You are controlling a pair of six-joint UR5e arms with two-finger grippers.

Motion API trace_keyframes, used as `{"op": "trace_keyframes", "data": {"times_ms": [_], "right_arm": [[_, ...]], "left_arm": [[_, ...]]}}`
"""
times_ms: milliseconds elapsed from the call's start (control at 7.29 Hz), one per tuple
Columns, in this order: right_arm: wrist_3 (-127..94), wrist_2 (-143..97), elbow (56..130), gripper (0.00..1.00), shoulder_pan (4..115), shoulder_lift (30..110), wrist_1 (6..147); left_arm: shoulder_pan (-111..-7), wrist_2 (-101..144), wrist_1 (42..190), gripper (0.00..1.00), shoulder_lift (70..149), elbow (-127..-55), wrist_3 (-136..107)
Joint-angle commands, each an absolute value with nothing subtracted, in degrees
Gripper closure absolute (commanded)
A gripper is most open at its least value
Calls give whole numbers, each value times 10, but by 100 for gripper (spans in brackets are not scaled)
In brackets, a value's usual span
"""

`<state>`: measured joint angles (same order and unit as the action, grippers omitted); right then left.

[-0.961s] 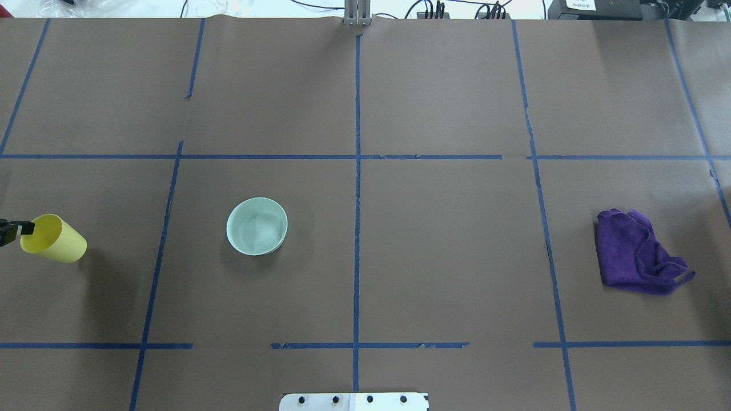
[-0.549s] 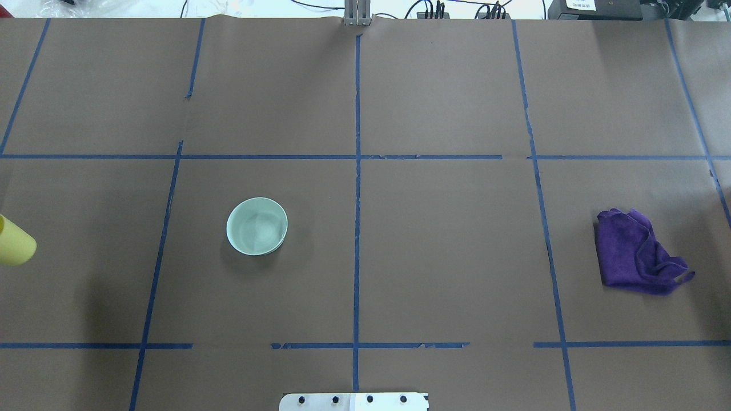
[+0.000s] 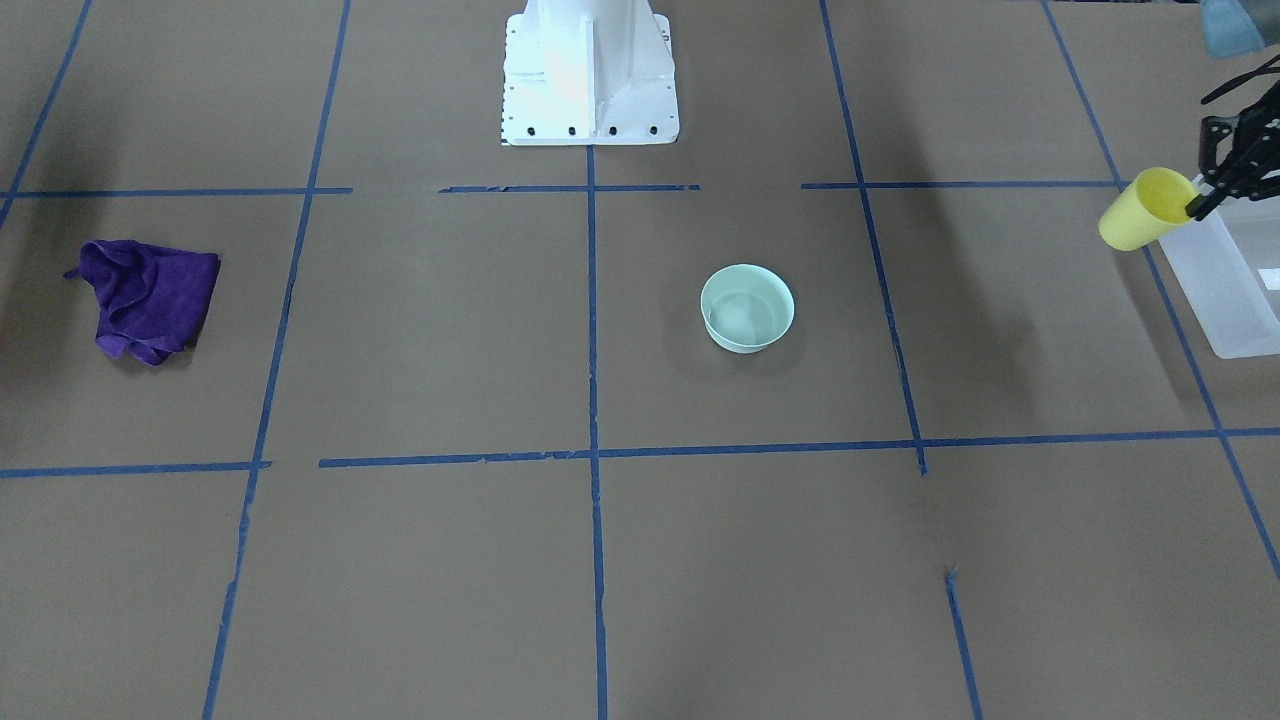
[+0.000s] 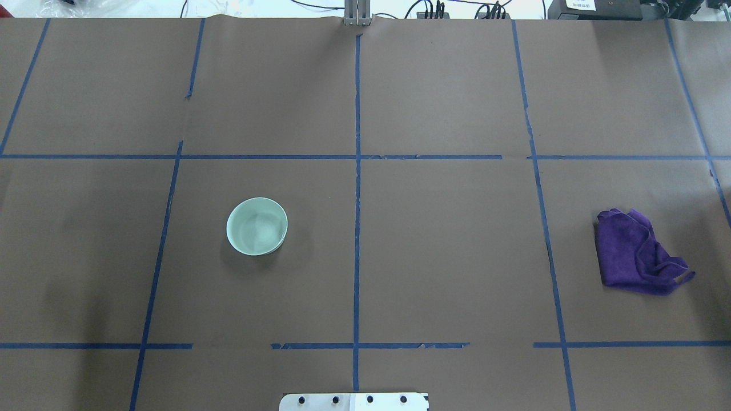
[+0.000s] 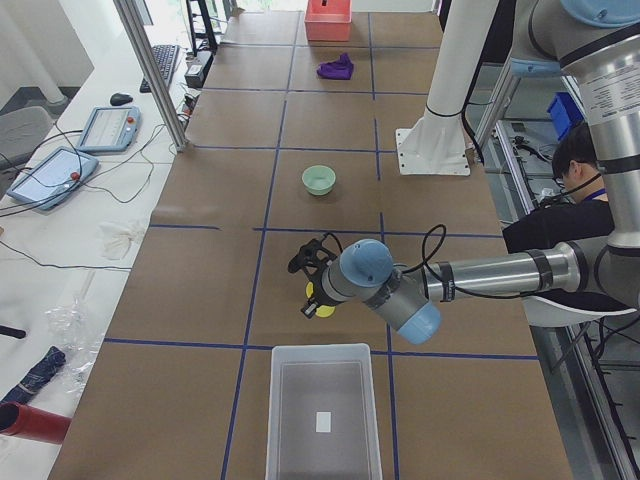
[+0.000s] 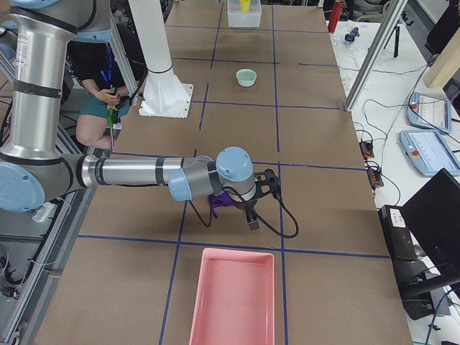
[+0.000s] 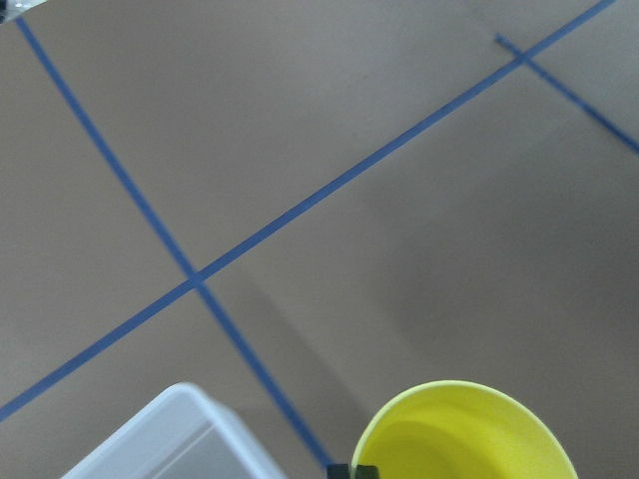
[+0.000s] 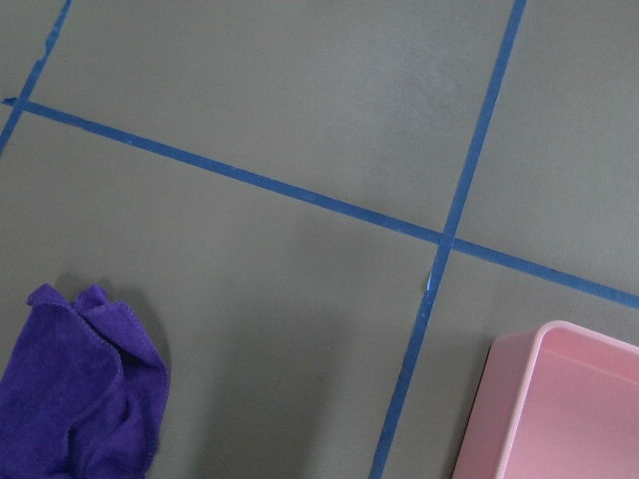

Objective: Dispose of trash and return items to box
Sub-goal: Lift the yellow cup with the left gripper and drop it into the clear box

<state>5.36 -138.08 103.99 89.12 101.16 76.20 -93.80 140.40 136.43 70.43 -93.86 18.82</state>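
Next, I let go of the yellow cup with my left gripper inside the frosted-white box (image 3: pixel 1234 210), next to the side of the box that faces the mint bowl.
The yellow cup (image 3: pixel 1140 212) hangs tilted in the air, pinched at its rim by my left gripper (image 3: pixel 1193 207), just beside the end wall of the frosted-white box (image 3: pixel 1235 285). In the exterior left view the cup (image 5: pixel 320 304) sits a little short of the box (image 5: pixel 322 420). The left wrist view shows the cup's mouth (image 7: pixel 464 434) and a corner of the box (image 7: pixel 170 439). My right gripper (image 6: pixel 259 192) hovers by the purple cloth (image 4: pixel 637 254); I cannot tell whether it is open or shut. The overhead view shows neither gripper.
A mint bowl (image 4: pixel 257 226) stands left of the table's centre, but right of it in the front view (image 3: pixel 747 308). A pink tray (image 6: pixel 233 295) lies at the table's right end, near the cloth (image 8: pixel 75 394). The robot's white base (image 3: pixel 590 80) stands at the table's edge.
The left gripper carried the yellow cup leftwards out of the overhead view. The bowl and cloth have not moved.
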Motion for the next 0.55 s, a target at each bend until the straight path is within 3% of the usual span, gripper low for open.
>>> {"op": "trace_keyframes", "data": {"times_ms": [0, 412], "right_arm": [[54, -1381, 1040, 0, 891, 1012, 762], [54, -1381, 1041, 0, 891, 1012, 762]], "left_arm": [[-993, 1400, 1356, 100, 714, -870, 281], [-991, 1403, 1411, 100, 714, -797, 242]]}}
